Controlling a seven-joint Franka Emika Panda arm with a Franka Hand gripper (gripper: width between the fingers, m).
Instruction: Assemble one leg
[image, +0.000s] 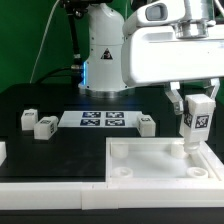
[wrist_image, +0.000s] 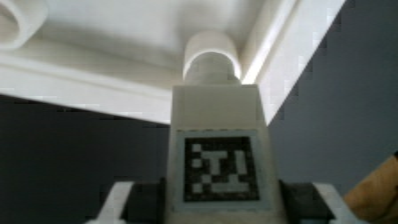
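Observation:
Next, I release the leg upright in the white panel's front corner socket (image: 198, 172) (wrist_image: 210, 48), which is directly below it.
My gripper (image: 197, 106) is shut on a leg (image: 196, 119), a white post with a black-and-white tag, held upright at the exterior view's right. Its lower end hangs above the near right corner of the large flat white panel (image: 150, 162). In the wrist view the leg (wrist_image: 219, 140) runs between my fingers (wrist_image: 134, 205) and its tip is still above a corner of the panel (wrist_image: 107, 75). The tip is not inside the socket yet.
Three more legs lie on the black table: two at the exterior view's left (image: 27, 120) (image: 45, 126) and one near the middle (image: 146, 124). The marker board (image: 102, 121) lies behind the panel. The robot base (image: 103, 55) stands at the back.

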